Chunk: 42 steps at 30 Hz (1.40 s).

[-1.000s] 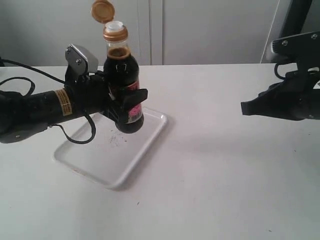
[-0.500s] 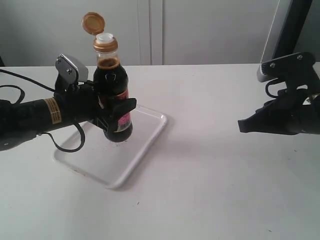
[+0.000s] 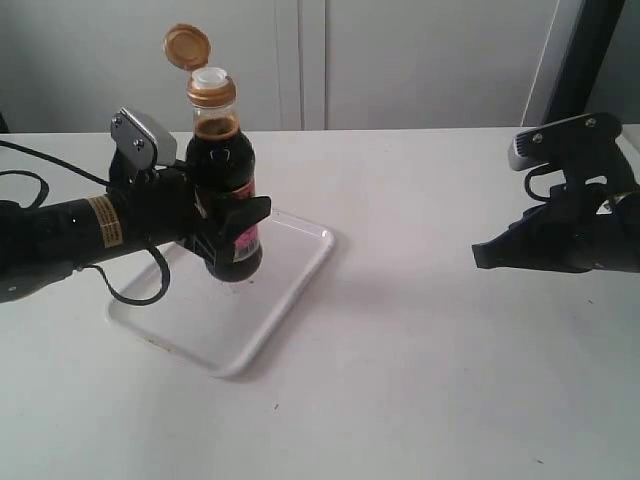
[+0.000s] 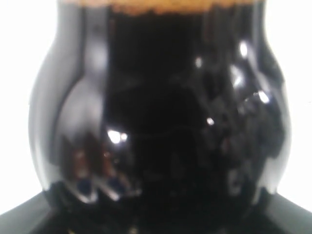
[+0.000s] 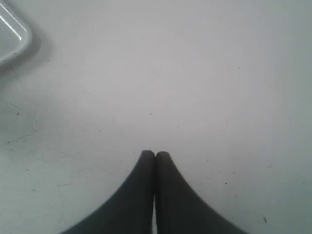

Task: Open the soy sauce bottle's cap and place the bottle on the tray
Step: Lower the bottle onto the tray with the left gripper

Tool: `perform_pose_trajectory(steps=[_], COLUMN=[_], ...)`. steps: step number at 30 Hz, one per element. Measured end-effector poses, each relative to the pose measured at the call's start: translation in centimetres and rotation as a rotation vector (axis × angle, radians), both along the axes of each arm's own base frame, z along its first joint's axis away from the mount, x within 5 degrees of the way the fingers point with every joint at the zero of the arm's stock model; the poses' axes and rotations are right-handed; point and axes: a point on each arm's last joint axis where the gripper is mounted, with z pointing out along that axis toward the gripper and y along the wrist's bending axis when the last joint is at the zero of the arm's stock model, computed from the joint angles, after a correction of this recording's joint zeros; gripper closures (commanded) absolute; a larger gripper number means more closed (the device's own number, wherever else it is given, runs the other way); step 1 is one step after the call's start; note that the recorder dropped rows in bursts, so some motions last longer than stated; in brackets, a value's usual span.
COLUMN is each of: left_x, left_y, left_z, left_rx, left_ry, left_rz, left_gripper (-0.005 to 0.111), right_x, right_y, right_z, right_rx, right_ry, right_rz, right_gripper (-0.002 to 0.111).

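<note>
My left gripper will set the soy sauce bottle upright on the middle of the white tray (image 3: 222,284) and let it go.
The soy sauce bottle (image 3: 224,165) stands upright over the white tray (image 3: 185,325), its base at or just above the tray's middle; contact cannot be told. Its golden-orange cap (image 3: 187,46) is flipped open on its hinge, and the white spout (image 3: 211,76) shows. My left gripper (image 3: 238,232) is shut on the bottle's lower body, over the pink label. The left wrist view is filled by the dark bottle (image 4: 161,122). Far to the right, my right gripper (image 3: 478,256) hangs above bare table, its fingers (image 5: 146,165) pressed together with nothing between them.
One corner of the tray (image 5: 14,41) shows at the edge of the right wrist view. White tabletop (image 3: 420,350) stretches between the tray and the right arm. A pale wall stands behind the table, and a dark post (image 3: 575,60) rises at the back right.
The left gripper carried the bottle left and down over the tray's middle, then barely moved. The right gripper moved down and stayed shut.
</note>
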Motion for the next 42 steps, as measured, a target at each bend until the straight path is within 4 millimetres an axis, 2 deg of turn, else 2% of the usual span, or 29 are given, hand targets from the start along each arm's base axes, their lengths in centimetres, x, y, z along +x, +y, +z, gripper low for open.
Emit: perform_pose_trajectory(steps=[13,16,19,21,30,42], left_x=[0.5,0.8,1.1,1.2,1.3,1.6], left_y=[0.4,0.4,0.4,0.4,0.5,0.5], left_z=[0.0,-0.9,-3.0,-3.5,-3.7,-4.3], left_rx=[0.010,0.004,0.031,0.047,0.056,-0.014], left_ry=[-0.020,-0.003,0.030,0.033,0.008,0.037], left_rz=[0.075,0.084,0.095,0.102,0.105,0.138], left_gripper=[0.107,0.107,0.107,0.107,0.107,0.105], right_x=[0.0,0.0,0.0,0.0,0.0,0.0], right_y=[0.0,0.0,0.0,0.0,0.0,0.0], right_z=[0.0,0.0,0.0,0.0,0.0,0.0], right_rx=[0.000,0.000,0.000,0.000,0.000,0.000], right_ry=[0.000,0.000,0.000,0.000,0.000,0.000], right_rz=[0.000,0.000,0.000,0.000,0.000,0.000], right_gripper=[0.108,0.108,0.108,0.108,0.108,0.108])
